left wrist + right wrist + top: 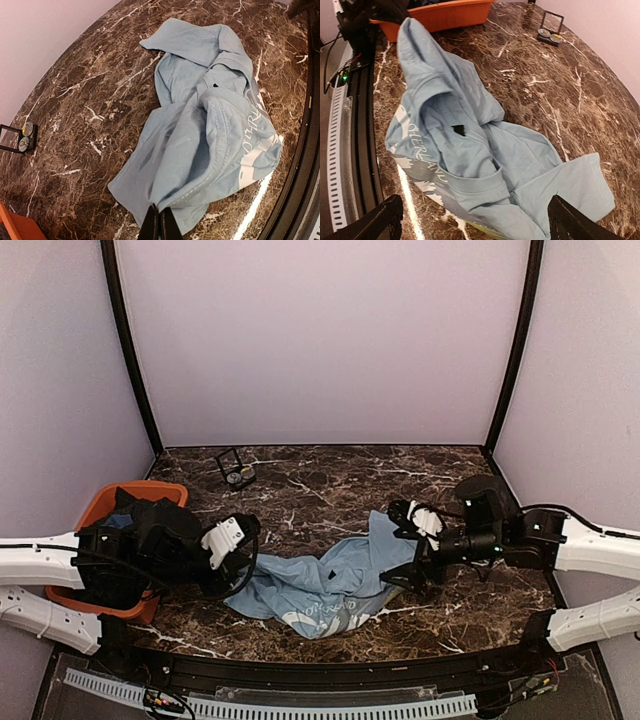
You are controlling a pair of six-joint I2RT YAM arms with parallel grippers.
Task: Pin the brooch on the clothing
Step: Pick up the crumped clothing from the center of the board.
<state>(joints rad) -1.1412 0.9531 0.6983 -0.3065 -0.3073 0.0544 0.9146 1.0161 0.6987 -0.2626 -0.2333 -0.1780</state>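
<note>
The T-shirt's ribbed collar (369,583) (491,187) is next for my right gripper, which should go to the collar's shoulder end farthest from my left gripper and close there.
The clothing (335,585), a light blue T-shirt with white lettering, lies crumpled mid-table (200,120) (485,150). My left gripper (159,222) is shut on a fold at the shirt's left edge; from above it sits there too (243,565). My right gripper (477,222) hangs open over the shirt's right part, fingers wide apart and holding nothing (402,545). The brooch (543,33), a tiny dark disc, lies far back in a small open black-framed case (552,21) (232,460), with a second small disc (555,38) next to it.
An orange basket (95,515) (445,12) with dark garments stands at the left table edge, under my left arm. A black rail (362,150) runs along the near edge. Pale walls close the back and sides.
</note>
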